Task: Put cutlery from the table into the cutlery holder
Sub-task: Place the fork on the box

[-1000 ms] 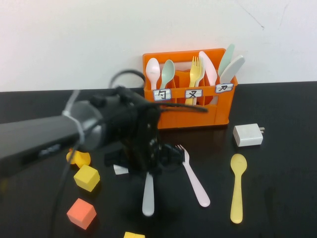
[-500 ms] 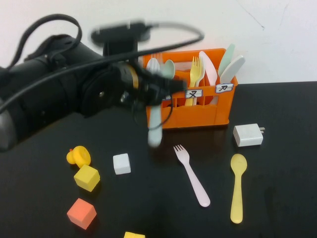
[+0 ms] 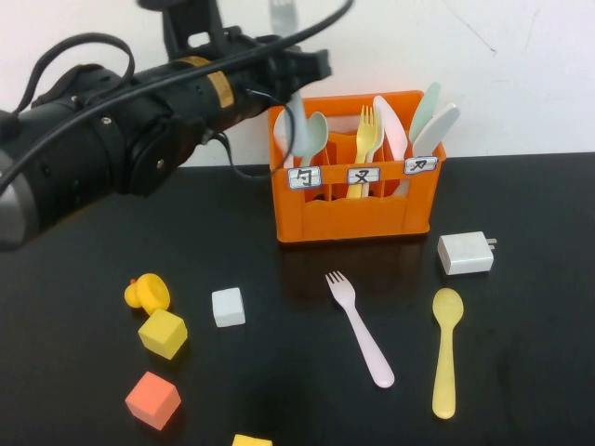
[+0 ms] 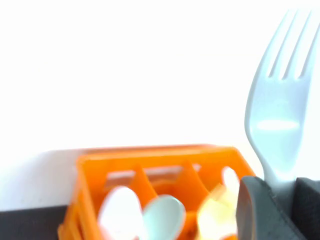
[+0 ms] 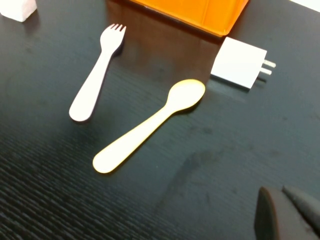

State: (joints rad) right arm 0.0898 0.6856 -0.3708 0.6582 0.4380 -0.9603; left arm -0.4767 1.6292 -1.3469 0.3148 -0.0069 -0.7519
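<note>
Next, the left gripper releases the grey-green fork in the orange holder (image 3: 339,150) (image 4: 192,206), between the green spoon and the yellow fork.
My left gripper (image 3: 299,70) is shut on the grey-green fork (image 3: 297,128) and holds it upright, tines up, high over the left end of the orange cutlery holder (image 3: 353,218). In the left wrist view the fork (image 4: 275,120) rises from the gripper (image 4: 280,202) with the holder (image 4: 150,160) below. The pale pink fork (image 3: 358,325) and the yellow spoon (image 3: 446,358) lie on the black table (image 3: 521,372) in front of the holder. The right wrist view shows the pink fork (image 5: 95,82), the spoon (image 5: 150,127) and my right gripper (image 5: 277,194), shut and empty above the table.
The holder carries several pieces of cutlery. A white charger block (image 3: 465,253) lies right of it. A white cube (image 3: 228,307), a yellow cube (image 3: 163,333), an orange cube (image 3: 152,400) and a yellow duck (image 3: 147,293) sit at front left.
My left gripper has lifted the grey-green fork off the table and carried it up and back, from the front of the table to above the holder's left end.
</note>
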